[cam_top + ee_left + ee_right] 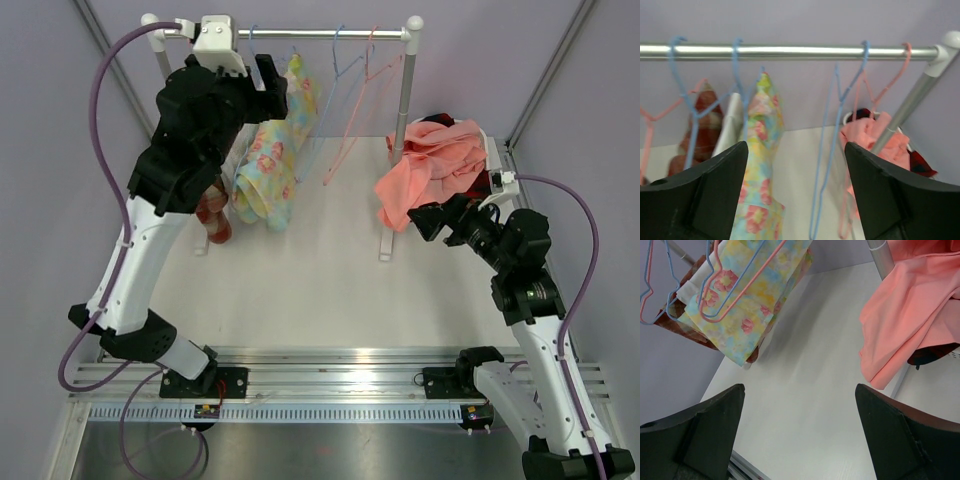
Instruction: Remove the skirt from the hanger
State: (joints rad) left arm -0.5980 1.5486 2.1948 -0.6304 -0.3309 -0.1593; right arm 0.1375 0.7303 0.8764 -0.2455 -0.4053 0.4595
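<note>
The left gripper's open fingers face the gap beside the floral skirt, so the robot should move over toward the plaid garment and first grip the white garment's blue hanger (691, 137).
A floral yellow-and-blue skirt (268, 170) hangs from a blue hanger (737, 60) on the metal rail (300, 33), towards its left end. It also shows in the left wrist view (757, 165) and the right wrist view (750, 295). My left gripper (272, 85) is open and empty, raised just in front of the skirt's top, under the rail (790, 50). In its own view the left gripper (796, 145) has the skirt by its left finger. My right gripper (430, 220) is open and empty, low by the right rack post, and in its own view (800, 387) it faces bare table.
A red plaid garment (213, 222) and a white one (729, 125) hang left of the skirt. Empty blue and pink hangers (345, 90) hang mid-rail. A heap of pink cloth (440, 160) lies in a basket behind the right post (877, 255).
</note>
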